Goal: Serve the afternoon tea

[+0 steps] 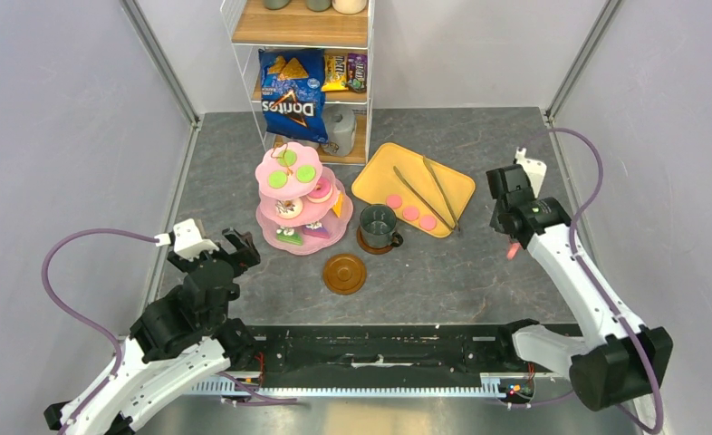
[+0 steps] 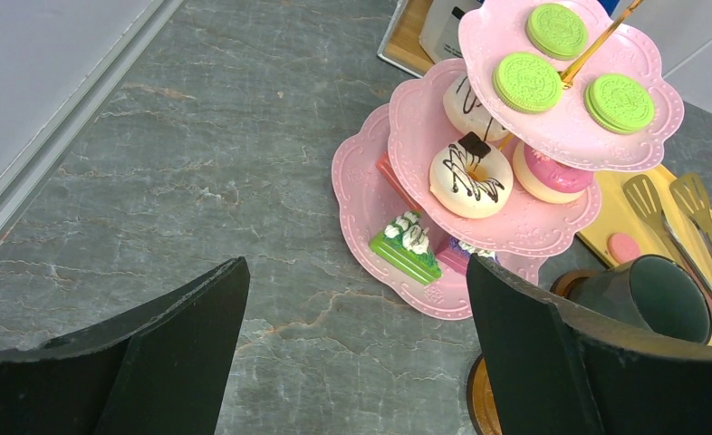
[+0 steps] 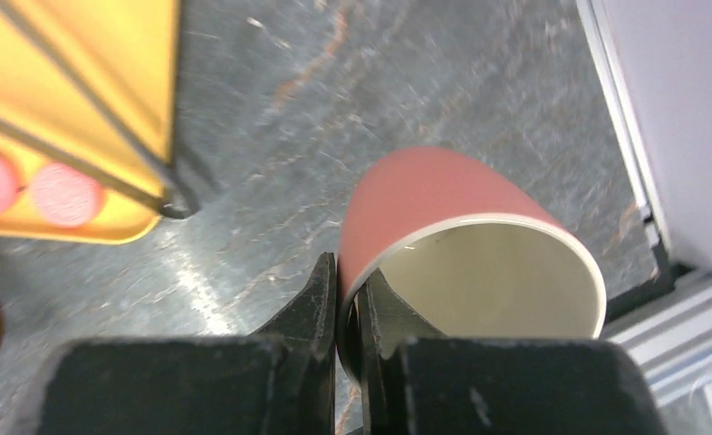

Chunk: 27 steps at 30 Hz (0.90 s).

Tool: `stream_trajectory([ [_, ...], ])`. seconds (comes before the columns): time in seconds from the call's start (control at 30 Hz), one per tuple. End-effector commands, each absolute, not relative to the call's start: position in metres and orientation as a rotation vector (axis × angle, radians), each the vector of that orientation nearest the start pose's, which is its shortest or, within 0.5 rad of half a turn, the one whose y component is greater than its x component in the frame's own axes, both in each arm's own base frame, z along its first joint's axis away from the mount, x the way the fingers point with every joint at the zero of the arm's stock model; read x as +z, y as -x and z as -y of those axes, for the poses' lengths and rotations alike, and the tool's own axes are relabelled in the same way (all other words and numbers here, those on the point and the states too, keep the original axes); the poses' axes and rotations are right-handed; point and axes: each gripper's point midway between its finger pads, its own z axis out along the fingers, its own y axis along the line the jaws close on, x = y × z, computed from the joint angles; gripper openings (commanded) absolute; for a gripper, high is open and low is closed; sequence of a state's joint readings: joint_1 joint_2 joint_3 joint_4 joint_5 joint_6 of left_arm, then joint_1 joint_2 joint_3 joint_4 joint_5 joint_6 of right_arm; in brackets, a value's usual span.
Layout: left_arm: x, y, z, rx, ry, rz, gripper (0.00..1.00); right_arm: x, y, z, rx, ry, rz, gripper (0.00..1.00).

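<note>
The pink mug will go down from my right gripper on the bare brown saucer (image 1: 344,274) near the dark-green mug.
The pink three-tier stand (image 1: 264,217) holds green macarons (image 2: 527,82) on top, donuts (image 2: 470,177) in the middle and cake slices (image 2: 407,246) below. Right of it a dark-green mug (image 1: 377,224) sits on a brown saucer (image 1: 363,243); a second saucer (image 1: 344,273) lies bare in front. My left gripper (image 2: 357,272) hangs open and holds nothing, short of the stand's left front. My right gripper (image 3: 348,272) is shut on the rim of the pink mug (image 3: 425,195), one finger inside and one outside, at the table's right side (image 1: 513,249).
A yellow tray (image 1: 370,181) behind the green mug carries pink macarons (image 1: 411,213) and metal tongs (image 1: 429,192). A wire shelf at the back holds a blue Doritos bag (image 1: 292,93). The enclosure's right wall rail (image 3: 642,163) runs close to the pink mug.
</note>
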<state>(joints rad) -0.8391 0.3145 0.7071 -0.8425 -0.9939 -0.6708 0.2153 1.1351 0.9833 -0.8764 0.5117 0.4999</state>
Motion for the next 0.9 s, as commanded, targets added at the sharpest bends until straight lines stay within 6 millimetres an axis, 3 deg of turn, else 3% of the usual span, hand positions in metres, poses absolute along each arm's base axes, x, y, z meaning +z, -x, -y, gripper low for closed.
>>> stream_trajectory([
  [0.0,0.237,-0.189,0.005,-0.033,0.453,-1.73,0.96,0.23,-0.272,-0.003,-0.358,-0.309,-2.217,0.0],
  [0.2,0.238,-0.189,0.001,-0.023,0.47,-1.721,0.96,0.273,-0.268,-0.078,-0.243,0.086,-2.197,0.0],
  [0.33,0.238,-0.187,-0.003,-0.013,0.493,-1.712,0.96,0.282,-0.255,-0.139,-0.165,0.367,-2.19,0.0],
  [0.6,0.241,-0.18,-0.018,-0.007,0.57,-1.67,0.96,0.265,-0.218,-0.256,-0.014,0.869,-2.183,0.0],
  [0.87,0.243,-0.177,-0.022,-0.027,0.598,-1.647,0.95,0.23,-0.19,-0.332,0.255,1.086,-2.144,0.0],
])
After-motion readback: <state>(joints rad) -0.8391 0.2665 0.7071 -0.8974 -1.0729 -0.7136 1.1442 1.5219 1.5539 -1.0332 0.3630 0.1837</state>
